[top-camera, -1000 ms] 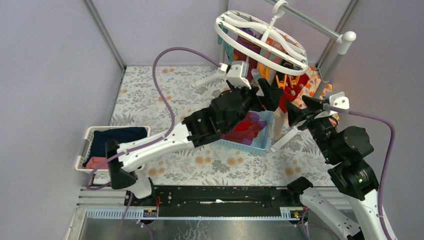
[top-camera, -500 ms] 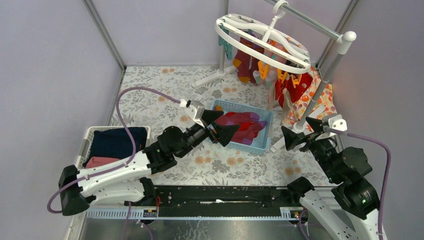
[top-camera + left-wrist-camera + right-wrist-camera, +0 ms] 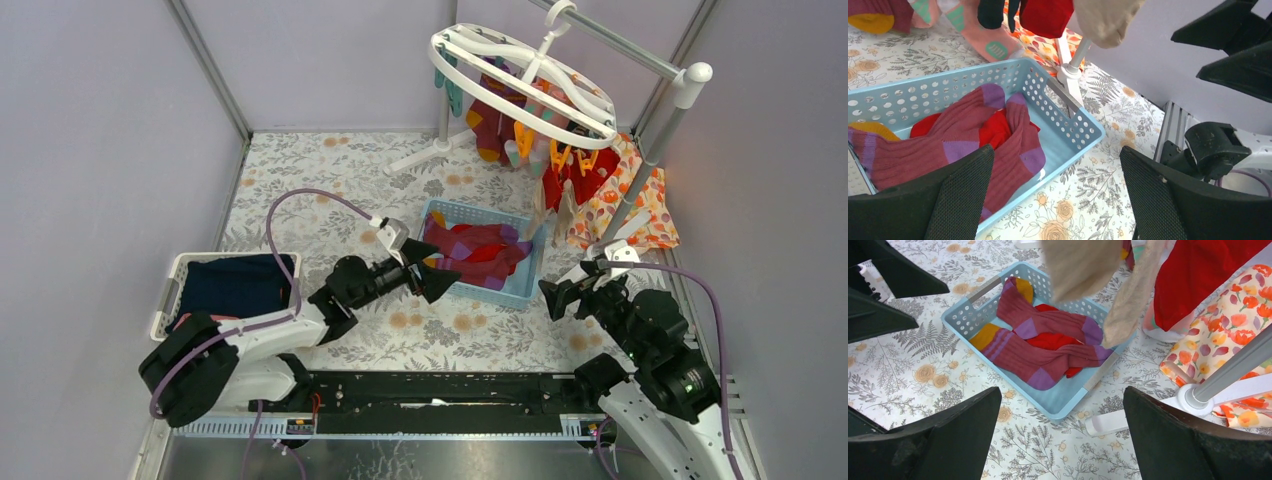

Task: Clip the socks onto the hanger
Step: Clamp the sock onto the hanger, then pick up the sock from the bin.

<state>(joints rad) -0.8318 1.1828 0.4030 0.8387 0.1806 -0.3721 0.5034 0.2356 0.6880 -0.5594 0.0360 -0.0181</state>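
Note:
The robot's left gripper needs to close on the maroon cloth (image 3: 1019, 117) next to the purple toe of the maroon-and-purple sock that is nearer the blue basket's near side.
The white oval hanger (image 3: 520, 75) hangs from the rack at the back right, with red, beige and pink socks (image 3: 590, 175) clipped under it. A beige sock (image 3: 1078, 265) dangles just over the blue basket (image 3: 520, 285). In the basket lie maroon-and-purple socks (image 3: 480, 250) over a red one (image 3: 1050, 340). My left gripper (image 3: 435, 268) is open at the basket's left side, nothing between its fingers (image 3: 955, 200). My right gripper (image 3: 563, 297) is open and empty, well above the table, just right of the basket's near right corner. The basket socks (image 3: 948, 145) also show in the left wrist view.
A white basket (image 3: 170, 290) with navy and pink cloth sits at the near left. The rack's grey pole (image 3: 660, 130) and white foot (image 3: 1128, 420) stand right of the blue basket. An orange floral cloth (image 3: 635, 210) lies by the pole.
Both arms have drawn back and down from the hanger toward the near edge. The right gripper has opened wide, and the beige sock stays hanging on the hanger.

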